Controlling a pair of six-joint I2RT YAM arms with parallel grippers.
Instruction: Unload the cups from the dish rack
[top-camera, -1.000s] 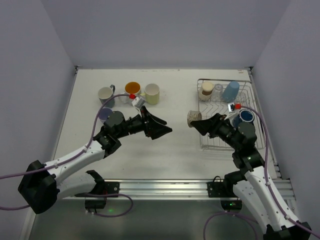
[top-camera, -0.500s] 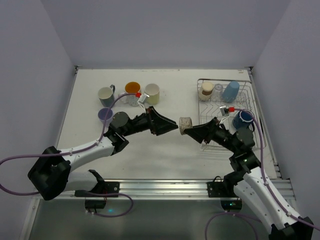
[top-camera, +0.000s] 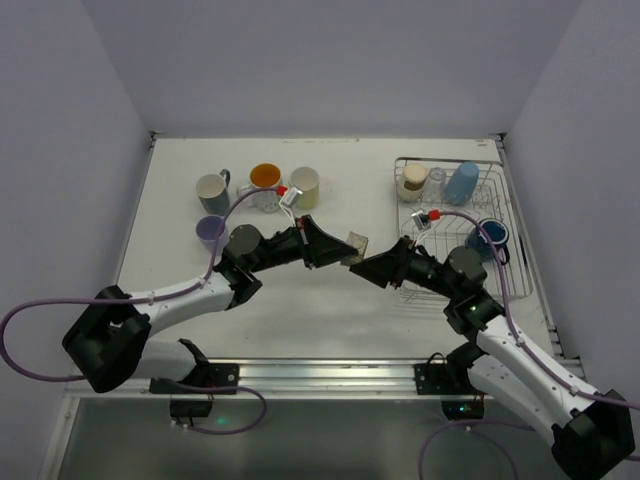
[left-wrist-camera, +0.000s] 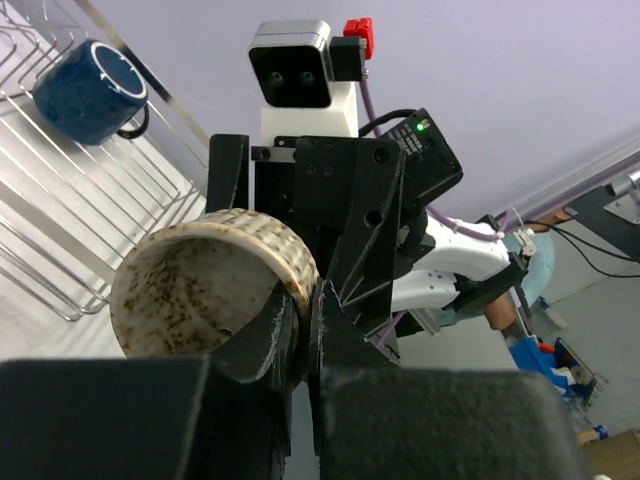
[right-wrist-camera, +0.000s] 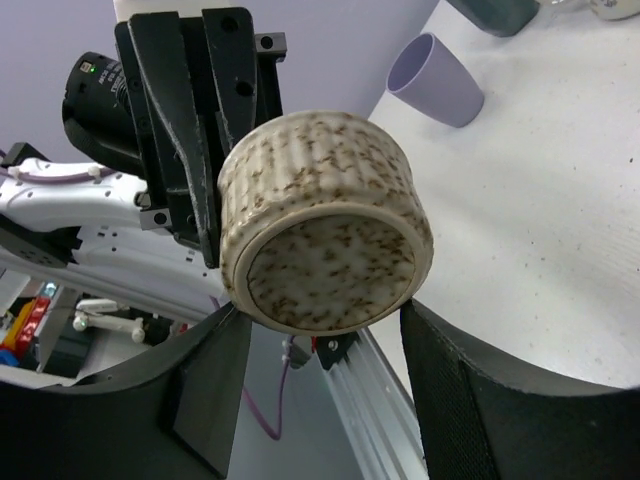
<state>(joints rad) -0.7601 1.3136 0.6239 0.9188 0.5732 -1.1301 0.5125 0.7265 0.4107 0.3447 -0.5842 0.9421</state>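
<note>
The robot's left gripper needs to let go of the speckled beige cup next to the lavender cup, in front of the orange-lined cup (top-camera: 253, 241).
A speckled beige cup (top-camera: 352, 243) hangs on its side above the table's middle, between both grippers. My left gripper (top-camera: 338, 252) is shut on its rim, one finger inside the mouth and one outside. In the left wrist view the cup (left-wrist-camera: 200, 290) sits left of the pinching gripper (left-wrist-camera: 305, 310). My right gripper (top-camera: 368, 262) is open at the cup's base end, no longer holding it; the right wrist view shows the cup (right-wrist-camera: 320, 230) with the right gripper (right-wrist-camera: 322, 310) fingers on either side of its bottom. The dish rack (top-camera: 450, 161) at the right holds a cream cup (top-camera: 412, 180), a glass (top-camera: 436, 177), a light blue tumbler (top-camera: 462, 182) and a navy mug (top-camera: 492, 236).
On the table at the back left stand a dark grey-green mug (top-camera: 211, 188), an orange-lined cup (top-camera: 265, 178), a cream cup (top-camera: 304, 186) and a lavender cup (top-camera: 211, 230). The left arm reaches past them. White walls close in the table on three sides.
The right gripper carried the speckled cup leftward from the rack to the table's middle. The left gripper moved right to meet it and closed on its rim.
</note>
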